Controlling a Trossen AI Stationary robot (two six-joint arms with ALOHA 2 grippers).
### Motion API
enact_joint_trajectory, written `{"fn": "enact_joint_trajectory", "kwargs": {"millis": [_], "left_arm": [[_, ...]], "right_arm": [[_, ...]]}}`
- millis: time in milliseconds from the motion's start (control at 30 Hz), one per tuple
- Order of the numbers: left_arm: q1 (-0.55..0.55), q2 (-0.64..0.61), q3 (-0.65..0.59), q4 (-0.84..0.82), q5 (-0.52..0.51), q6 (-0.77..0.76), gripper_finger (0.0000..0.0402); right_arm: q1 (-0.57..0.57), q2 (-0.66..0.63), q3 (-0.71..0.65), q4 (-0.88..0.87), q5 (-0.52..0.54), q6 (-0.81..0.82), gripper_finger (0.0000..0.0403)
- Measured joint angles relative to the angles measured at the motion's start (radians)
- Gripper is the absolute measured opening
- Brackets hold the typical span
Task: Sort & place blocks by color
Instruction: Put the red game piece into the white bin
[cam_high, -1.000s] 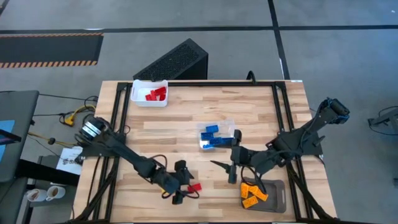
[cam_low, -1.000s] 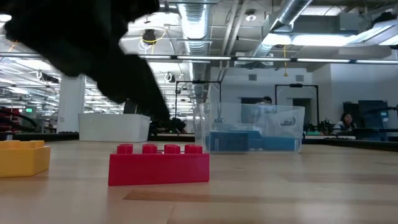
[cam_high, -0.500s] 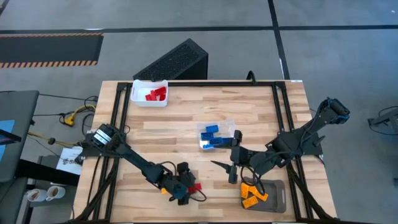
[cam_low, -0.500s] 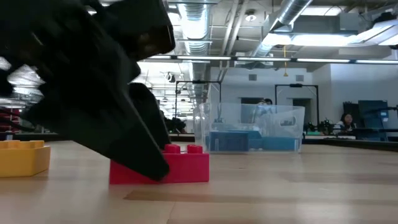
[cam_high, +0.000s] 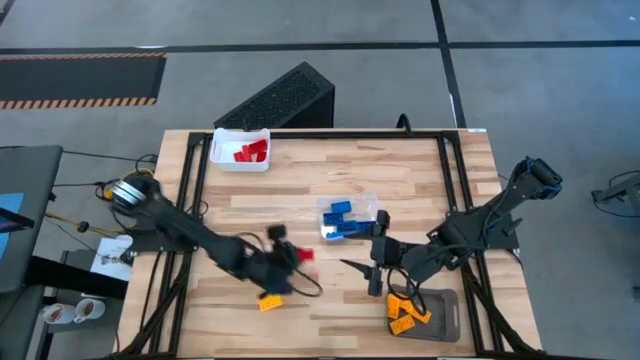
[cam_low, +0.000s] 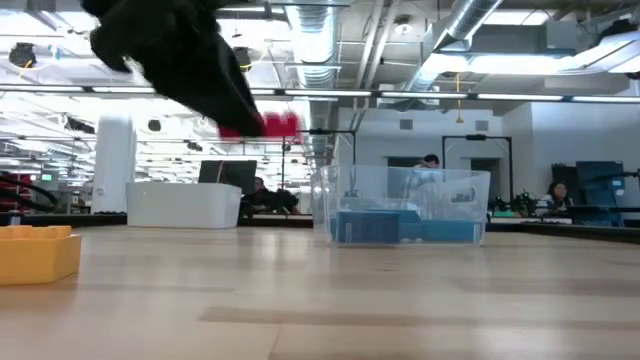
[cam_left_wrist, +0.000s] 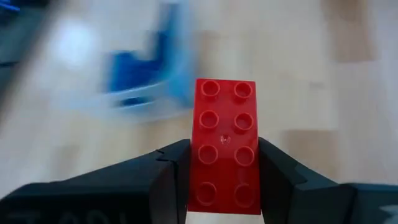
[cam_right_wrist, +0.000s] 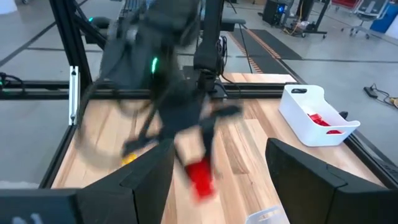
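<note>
Next, my left gripper lets go of the red brick in the white bin (cam_high: 234, 150), next to the red bricks there.
My left gripper (cam_high: 292, 256) is shut on a red studded brick (cam_left_wrist: 225, 143), held above the table's middle; the brick also shows in the low view (cam_low: 272, 125) and the right wrist view (cam_right_wrist: 200, 175). A yellow brick (cam_high: 270, 301) lies flat on the table near the front edge. A white bin (cam_high: 241, 148) at the far left holds red bricks. A clear container (cam_high: 347, 218) in the middle holds blue bricks. A grey tray (cam_high: 440, 312) at the near right holds orange bricks. My right gripper (cam_high: 358, 276) is open and empty, beside the tray. My left gripper pinches the red brick's two long sides at its near end (cam_left_wrist: 224, 186) between its two fingers (cam_left_wrist: 171, 177). The fingers come from the table's left, slanting down, and lie along the brick. The brick is lifted clear of the table, studs up, its free end sticking out ahead of the fingers.
A dark slatted box (cam_high: 280, 100) stands behind the table's far edge. Black frame rails (cam_high: 195, 170) run along the table's left, far and right sides. Bare wood lies between the white bin and the clear container.
My left gripper has come down on the red brick near the front edge and taken hold of it. It has then gone up and toward the far edge with it. The brick is now lifted clear of the table. The yellow brick has come into view.
</note>
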Motion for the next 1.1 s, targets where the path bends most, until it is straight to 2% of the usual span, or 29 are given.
{"fn": "enact_joint_trajectory", "kwargs": {"millis": [100,233,367,533,633,733,967,1100], "left_arm": [[0.033,-0.181,-0.087,-0.120,-0.102,0.001,0.0102],[0.172,-0.480,-0.259,-0.097,-0.124,0.010,0.0102],[0.420,-0.753,-0.443,-0.045,-0.080,0.053,0.0102],[0.765,-0.981,-0.541,-0.039,0.007,0.118,0.0102],[0.937,-1.023,-0.546,-0.036,0.150,0.140,0.0102],[1.064,-1.006,-0.546,-0.032,0.287,0.146,0.0102],[1.246,-0.896,-0.547,0.007,0.344,0.195,0.0104],[1.305,-0.819,-0.547,0.058,0.374,0.197,0.0142]], "right_arm": [[0.000,0.000,0.000,-0.006,0.000,0.000,0.0275],[-0.002,0.000,-0.001,-0.005,0.000,0.000,0.0275],[-0.012,0.001,-0.001,-0.001,0.001,0.000,0.0275],[-0.041,0.006,-0.001,0.005,0.000,-0.010,0.0275],[-0.069,0.006,-0.001,0.006,-0.001,-0.011,0.0275],[-0.098,0.006,-0.001,0.006,-0.001,-0.011,0.0275],[-0.150,0.006,-0.001,0.005,-0.100,0.016,0.0275],[-0.153,0.006,-0.001,0.005,-0.122,0.016,0.0275]]}}
